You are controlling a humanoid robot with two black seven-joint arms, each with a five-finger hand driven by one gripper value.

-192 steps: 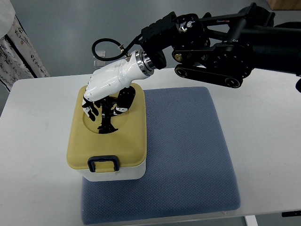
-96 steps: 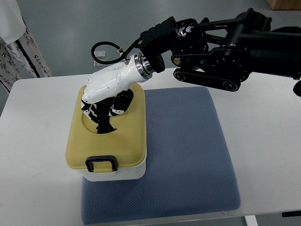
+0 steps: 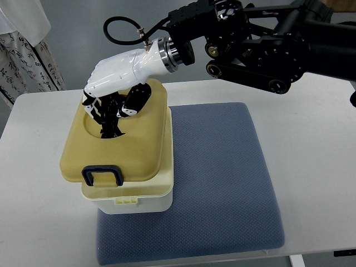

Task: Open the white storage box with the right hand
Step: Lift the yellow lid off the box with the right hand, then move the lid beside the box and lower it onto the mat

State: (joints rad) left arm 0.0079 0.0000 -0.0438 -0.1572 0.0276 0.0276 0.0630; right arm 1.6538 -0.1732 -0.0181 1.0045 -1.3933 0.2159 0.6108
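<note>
My right gripper needs to set the tan lid down on the far half of the blue-grey mat (image 3: 219, 147) beside the storage box.
A white storage box (image 3: 142, 200) stands on the far left corner of a blue-grey mat (image 3: 217, 178). Its tan lid (image 3: 142, 144), with a dark blue latch handle (image 3: 102, 176) at the front, is raised off the box and shifted to the left. My right hand (image 3: 111, 105), white with black fingers, comes in from the right and grips the lid by the black handle standing on its top, fingers curled around it. The box's front rim and a small clip (image 3: 126, 201) now show under the lid. No left arm is in view.
The mat lies on a white table (image 3: 39, 183). A person's patterned clothing (image 3: 25, 55) hangs at the far left beyond the table. My black right arm (image 3: 267, 50) spans the upper right above the table's far edge.
My right hand has lifted the tan lid up and to the left, off the white box. The box rim, hidden before, now shows below the lid's front.
</note>
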